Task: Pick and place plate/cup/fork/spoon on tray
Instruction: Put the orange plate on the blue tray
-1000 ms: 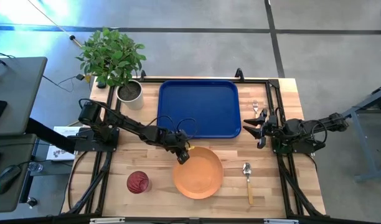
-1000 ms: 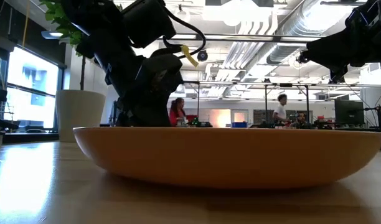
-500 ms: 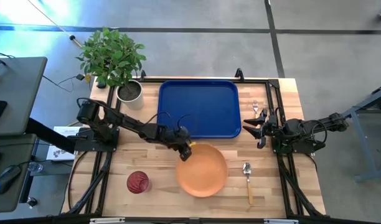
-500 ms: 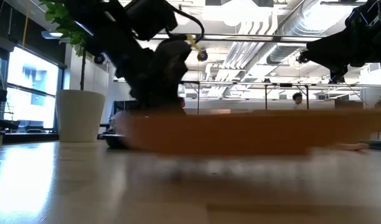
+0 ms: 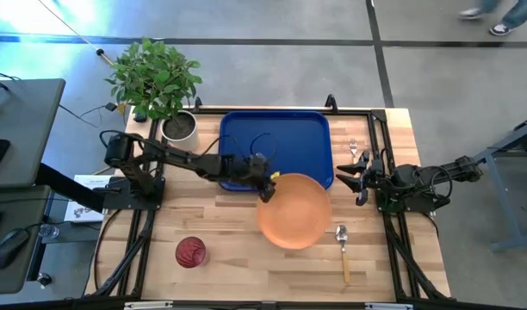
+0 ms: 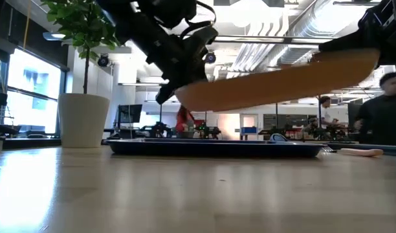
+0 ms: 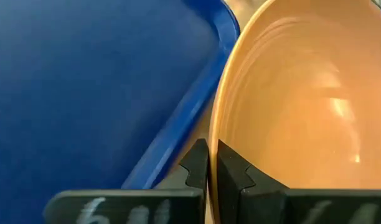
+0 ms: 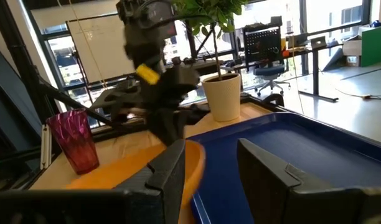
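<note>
The orange plate will leave my left gripper in the middle of the blue tray point(image 5: 278, 149).
My left gripper point(image 5: 268, 189) is shut on the round orange plate point(image 5: 295, 211), which hangs in the air over the near right corner of the blue tray point(image 5: 275, 148); the low view shows the plate point(image 6: 275, 81) tilted above the tray point(image 6: 217, 147). The dark red cup point(image 5: 191, 252) stands at the near left. The spoon point(image 5: 343, 250) lies near right and the fork point(image 5: 353, 149) right of the tray. My right gripper point(image 5: 345, 178) is open and empty by the tray's right edge. My left gripper pinches the plate's rim point(image 7: 212, 152) between its two fingers, one inside the plate and one outside, at the plate's left edge. The fingers come steeply down from the table's left. The plate is lifted clear and tilted, its held side lower point(image 6: 191, 100).
A potted plant point(image 5: 164, 86) in a white pot stands at the far left corner. Bare wooden tabletop point(image 5: 229, 258) lies between cup and spoon. A person point(image 6: 382, 123) stands in the room beyond the table.
My left gripper has risen and gone toward the table's right and far edges, carrying the plate. The plate, which sat on the table near the front, is now lifted clear and tilted, over the tray's near right corner.
</note>
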### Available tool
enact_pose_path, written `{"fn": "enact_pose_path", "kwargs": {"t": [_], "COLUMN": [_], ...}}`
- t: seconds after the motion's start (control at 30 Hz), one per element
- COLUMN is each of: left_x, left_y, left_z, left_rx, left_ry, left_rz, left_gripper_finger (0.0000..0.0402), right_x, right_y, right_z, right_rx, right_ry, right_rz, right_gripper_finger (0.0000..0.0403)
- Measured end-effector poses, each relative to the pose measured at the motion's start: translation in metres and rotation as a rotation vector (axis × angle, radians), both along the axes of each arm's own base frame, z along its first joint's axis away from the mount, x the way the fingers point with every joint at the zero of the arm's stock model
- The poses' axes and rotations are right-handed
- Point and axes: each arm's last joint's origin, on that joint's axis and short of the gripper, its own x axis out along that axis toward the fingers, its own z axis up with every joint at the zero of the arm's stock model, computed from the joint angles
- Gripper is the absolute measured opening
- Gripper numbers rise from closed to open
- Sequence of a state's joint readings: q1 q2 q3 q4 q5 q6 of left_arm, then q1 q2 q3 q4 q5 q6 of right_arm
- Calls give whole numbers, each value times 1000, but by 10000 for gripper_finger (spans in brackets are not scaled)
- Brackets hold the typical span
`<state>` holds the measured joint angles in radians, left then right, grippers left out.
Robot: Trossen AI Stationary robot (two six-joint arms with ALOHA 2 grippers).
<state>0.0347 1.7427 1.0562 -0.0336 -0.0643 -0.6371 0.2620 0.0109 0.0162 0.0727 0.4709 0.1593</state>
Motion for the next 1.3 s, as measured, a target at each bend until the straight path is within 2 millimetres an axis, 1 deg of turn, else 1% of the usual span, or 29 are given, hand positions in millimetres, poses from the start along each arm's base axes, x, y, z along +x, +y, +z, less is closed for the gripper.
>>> {"fn": "enact_pose_path", "kwargs": {"t": [0.2, 0.33, 0.43, 0.53, 0.67, 0.87, 0.97, 1.07, 1.17, 1.3], "left_x": [1, -3, -5, -12, -20, -39, -47, -51, -51, -47], "left_y": [32, 56, 75, 95, 124, 162, 174, 179, 181, 183], "left_z": [13, 16, 21, 23, 26, 23, 21, 21, 18, 6], "left_rx": [42, 49, 48, 42, 26, -5, -25, -29, -35, -64], "left_ry": [51, 89, 92, 122, 104, 121, 139, 143, 144, 168], "left_rz": [67, 136, 185, 240, 336, 469, 515, 533, 543, 553], "left_gripper_finger": [1, 1, 1, 1, 1, 1, 1, 1, 1, 1], "right_x": [0, 0, 0, 0, 0, 0, 0, 0, 0, 0], "right_y": [0, 0, 0, 0, 0, 0, 0, 0, 0, 0], "right_z": [0, 0, 0, 0, 0, 0, 0, 0, 0, -1], "right_rx": [21, 49, 77, 113, 128, 128, 127, 126, 126, 124], "right_ry": [-7, -13, -19, -27, -30, -30, -30, -29, -28, -21], "right_rz": [10, 13, 16, 19, 19, 19, 20, 20, 19, 19], "right_gripper_finger": [137, 137, 137, 137, 137, 137, 137, 137, 137, 137]}}
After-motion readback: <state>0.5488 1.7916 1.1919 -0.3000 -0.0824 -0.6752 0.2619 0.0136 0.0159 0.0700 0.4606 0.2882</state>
